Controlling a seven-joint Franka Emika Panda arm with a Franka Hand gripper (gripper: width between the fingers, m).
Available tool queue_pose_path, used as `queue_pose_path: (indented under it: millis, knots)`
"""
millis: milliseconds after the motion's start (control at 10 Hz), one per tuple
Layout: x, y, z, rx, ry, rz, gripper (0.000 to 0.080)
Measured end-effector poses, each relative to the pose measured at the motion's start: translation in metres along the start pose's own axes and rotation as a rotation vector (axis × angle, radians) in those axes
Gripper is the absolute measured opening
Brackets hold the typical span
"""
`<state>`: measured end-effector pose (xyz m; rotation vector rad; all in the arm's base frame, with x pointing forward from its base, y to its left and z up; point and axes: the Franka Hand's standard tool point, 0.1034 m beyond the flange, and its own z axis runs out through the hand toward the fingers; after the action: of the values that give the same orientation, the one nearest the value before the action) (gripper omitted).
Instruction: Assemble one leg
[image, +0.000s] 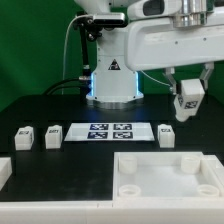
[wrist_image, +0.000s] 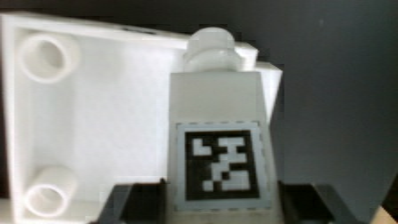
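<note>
Next, my gripper lets go of the leg so that it stands upright in the white base's corner hole (image: 208, 190) farthest from the marker board.
My gripper (image: 188, 101) is shut on one leg (image: 189, 94), a small white block with a black-and-white marker, and holds it in the air above the far right of the white tray-like base (image: 168, 176). In the wrist view the leg (wrist_image: 222, 130) stands between my two black fingers (wrist_image: 134, 200), its rounded end pointing toward the base (wrist_image: 98, 110), which shows round corner holes. Three more legs lie on the table: two at the exterior view's left (image: 24, 137) (image: 52, 135) and one at its right (image: 168, 133).
The marker board (image: 108, 133) lies flat on the black table between the loose legs. The robot's white pedestal (image: 112, 80) stands behind it. Another white part (image: 4, 172) shows at the exterior view's left edge.
</note>
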<state>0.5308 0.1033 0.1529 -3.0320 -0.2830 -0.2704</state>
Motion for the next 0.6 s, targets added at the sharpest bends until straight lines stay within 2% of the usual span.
queue_pose_path:
  millis: [100,200,300,400,600]
  knots:
    - [0.022,0.014,-0.009,-0.013,0.105,-0.018,0.0291]
    - [0.036,0.021,-0.012,-0.019,0.156,-0.024,0.0291]
    - [0.057,0.025,-0.018,-0.036,0.285,-0.035,0.0291]
    - [0.055,0.029,-0.017,-0.057,0.398,-0.044,0.0291]
    - [0.049,0.036,-0.009,-0.081,0.528,-0.04,0.0291]
